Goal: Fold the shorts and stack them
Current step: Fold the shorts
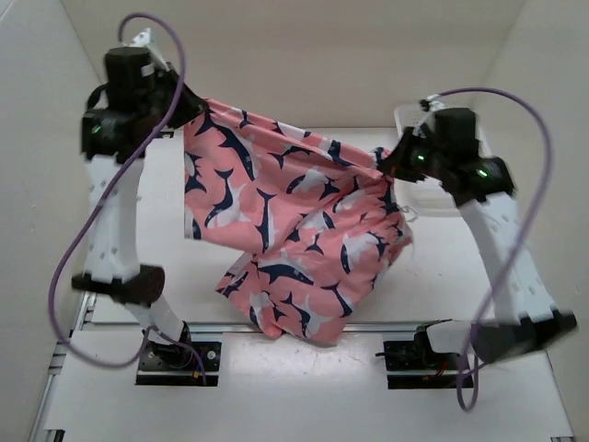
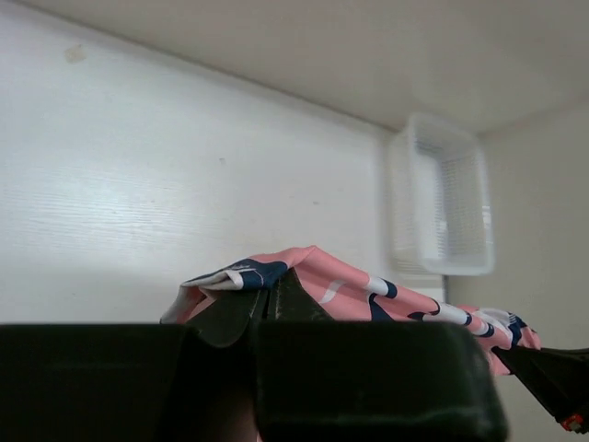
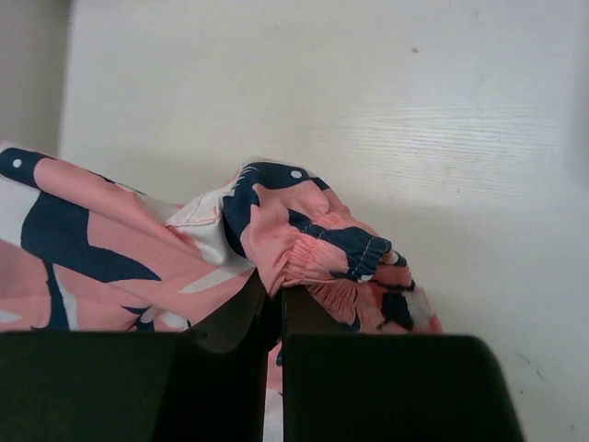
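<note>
Next, my right gripper releases the elastic waistband on the table (image 1: 401, 234), setting it free at a spot that is just in front of the white mesh basket. The shorts now hang stretched in the air.
The salmon-pink shorts (image 1: 294, 235) with navy-and-white sharks hang stretched in the air between both arms, their lower part drooping toward the table's near edge. My left gripper (image 1: 189, 115) is shut on one upper corner of the shorts, shown in the left wrist view (image 2: 267, 290) with fabric (image 2: 368, 290) draped over the fingertips. My right gripper (image 1: 391, 166) is shut on the other upper corner by the gathered waistband, shown in the right wrist view (image 3: 276, 290) with bunched fabric (image 3: 313, 239) above the closed fingers.
A white mesh basket (image 1: 433, 198) stands at the back right, mostly hidden behind the right arm; it also shows in the left wrist view (image 2: 442, 198). White walls enclose the table on the left, back and right.
</note>
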Available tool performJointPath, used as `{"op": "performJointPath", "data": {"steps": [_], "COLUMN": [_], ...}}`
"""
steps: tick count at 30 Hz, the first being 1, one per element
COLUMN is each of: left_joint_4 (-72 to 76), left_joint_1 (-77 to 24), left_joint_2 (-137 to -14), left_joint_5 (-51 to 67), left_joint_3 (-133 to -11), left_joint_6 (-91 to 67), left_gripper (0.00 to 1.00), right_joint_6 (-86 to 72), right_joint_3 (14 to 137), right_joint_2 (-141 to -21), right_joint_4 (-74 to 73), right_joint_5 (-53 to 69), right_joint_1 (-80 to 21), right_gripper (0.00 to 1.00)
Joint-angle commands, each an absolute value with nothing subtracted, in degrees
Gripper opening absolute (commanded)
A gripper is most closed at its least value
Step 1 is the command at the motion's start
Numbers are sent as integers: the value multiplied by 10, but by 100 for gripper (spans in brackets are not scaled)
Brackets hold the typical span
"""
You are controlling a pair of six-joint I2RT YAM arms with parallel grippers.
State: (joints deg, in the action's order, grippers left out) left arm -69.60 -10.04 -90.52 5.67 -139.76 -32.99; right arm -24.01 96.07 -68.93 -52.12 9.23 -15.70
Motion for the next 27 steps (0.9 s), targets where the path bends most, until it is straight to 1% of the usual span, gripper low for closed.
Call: {"op": "performJointPath", "data": {"steps": [1,2,3,4,5,8,9,10,12,14,17,20,21,24,25,27], "left_joint_4": [-619,-599,-599,-599,-599,-599,-599,-599,-579,-564,-564,-564,-564,-564,-564,-564], "left_joint_1": [-57,-43,-43,-38,-33,-12,-4,6,33,33,26,4,-13,-39,-57,-76], "left_joint_2": [-1000,-1077,-1078,-1106,-1162,-1253,-1268,-1279,-1291,-1297,-1289,-1220,-1175,-1100,-1053,-1006], "left_joint_5": [-64,-57,-57,-57,-50,-38,-32,-26,27,27,53,47,34,28,28,28], "left_joint_3": [-1398,-1419,-1419,-1434,-1469,-1512,-1527,-1528,-1490,-1490,-1497,-1421,-1370,-1277,-1217,-1156], "left_joint_6": [-287,-287,-287,-287,-287,-273,-272,-272,-291,-296,-291,-274,-266,-261,-261,-261], "left_gripper": [10,10,10,10,10,10,10,10,10,10,10,10,10,10,10,10], "right_joint_6": [-217,-222,-222,-222,-228,-234,-234,-234,-234,-234,-234,-234,-234,-234,-226,-226], "right_joint_3": [918,930,930,944,978,1043,1091,1117,1187,1208,1220,1193,1176,1118,1106,1067], "right_joint_2": [-788,-874,-875,-936,-968,-1089,-1144,-1170,-1231,-1252,-1267,-1238,-1224,-1172,-1161,-1131], "right_joint_4": [-476,-438,-438,-426,-426,-417,-417,-417,-446,-446,-446,-440,-431,-417,-417,-417], "right_joint_5": [-33,-46,-47,-47,-41,-36,-28,-19,8,32,39,46,46,55,61,76], "right_joint_1": [-134,-128,-128,-121,-116,-109,-109,-109,-104,-104,-104,-104,-104,-104,-104,-92], "right_gripper": [0,0,0,0,0,0,0,0,0,0,0,0,0,0,0,0]}}
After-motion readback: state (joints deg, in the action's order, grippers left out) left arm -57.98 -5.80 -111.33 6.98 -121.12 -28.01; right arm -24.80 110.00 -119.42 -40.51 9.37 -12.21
